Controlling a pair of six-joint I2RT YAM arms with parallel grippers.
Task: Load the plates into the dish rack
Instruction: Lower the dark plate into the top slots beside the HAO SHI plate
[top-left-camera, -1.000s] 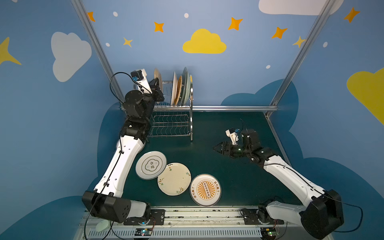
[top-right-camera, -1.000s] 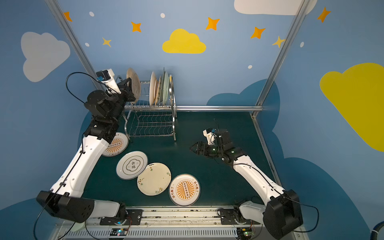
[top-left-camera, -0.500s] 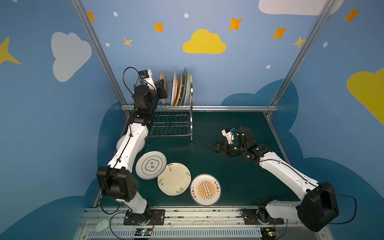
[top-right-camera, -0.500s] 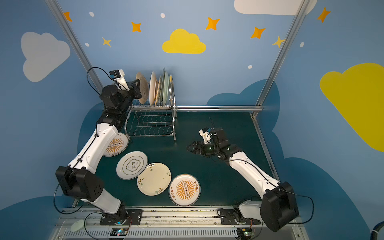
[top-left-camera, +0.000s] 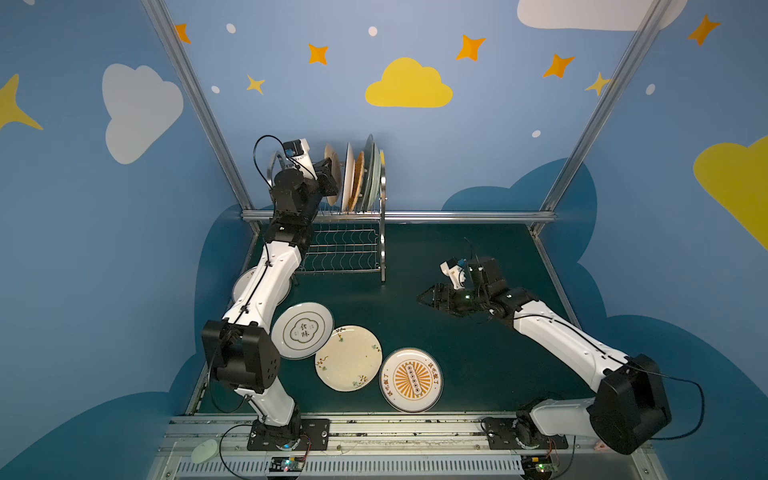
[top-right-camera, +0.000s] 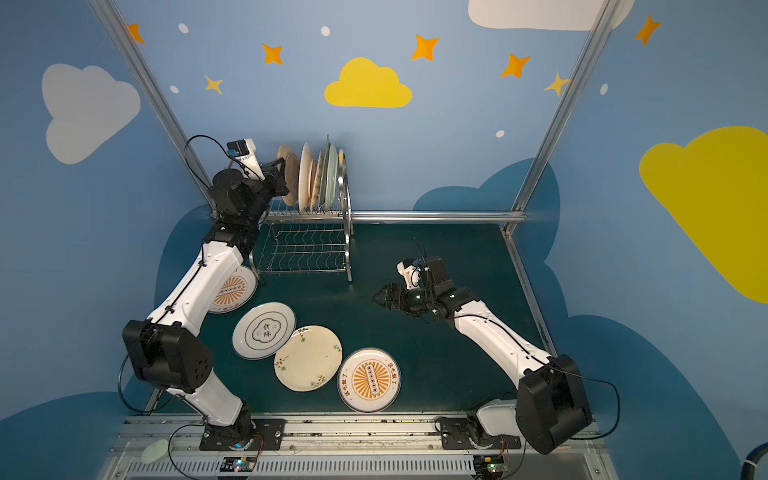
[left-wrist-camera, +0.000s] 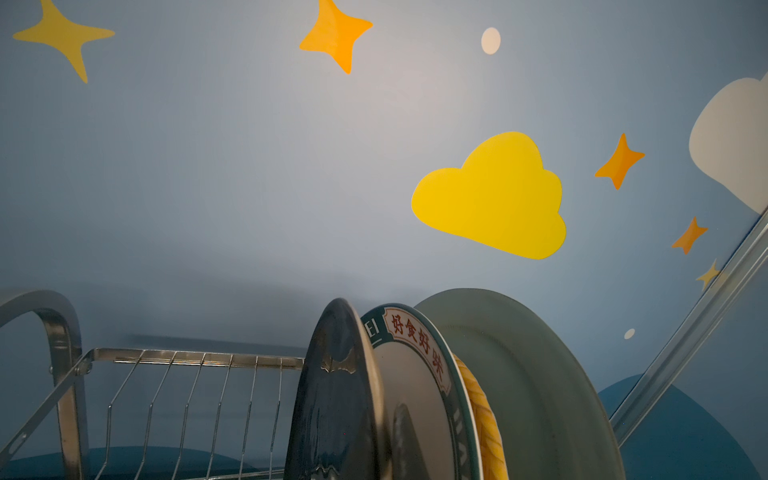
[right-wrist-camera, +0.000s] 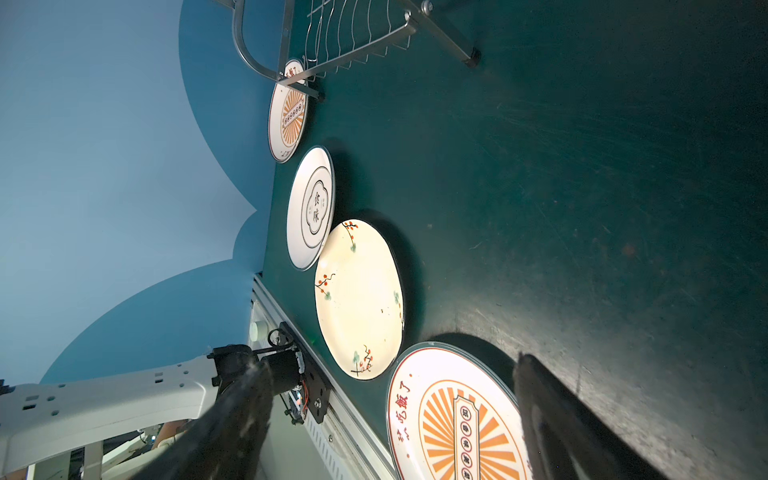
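Observation:
The robot's left gripper needs to set the black plate down in the upper-level slot (top-left-camera: 337, 183) (left-wrist-camera: 350, 457) beside the teal-rimmed plate.
The dish rack (top-left-camera: 380, 232) stands at the back left. My left gripper (top-left-camera: 329, 179) is up at its upper tier, shut on the black plate (left-wrist-camera: 332, 395), which stands upright beside a teal-rimmed plate (left-wrist-camera: 415, 399), a yellow woven one (left-wrist-camera: 486, 428) and a pale green one (left-wrist-camera: 540, 395). Its fingertips show at the bottom of the left wrist view. On the mat lie a cloud-emblem plate (top-left-camera: 302, 330), a cream floral plate (top-left-camera: 348, 358) and a sunburst plate (top-left-camera: 411, 380). A second sunburst plate (top-right-camera: 232, 289) lies partly under the left arm. My right gripper (top-left-camera: 428, 296) hovers open mid-table, holding nothing.
The rack's lower wavy-wire shelf (top-left-camera: 340, 253) holds nothing. Several free slots (left-wrist-camera: 187, 374) show on the upper tier beside the black plate. A metal rail (top-left-camera: 457, 216) runs along the back of the dark green mat (top-left-camera: 478, 353). Blue walls close in on both sides.
My left arm has carried the black plate rightward along the upper tier until it stands next to the racked plates. The right gripper has drifted slightly left, still open.

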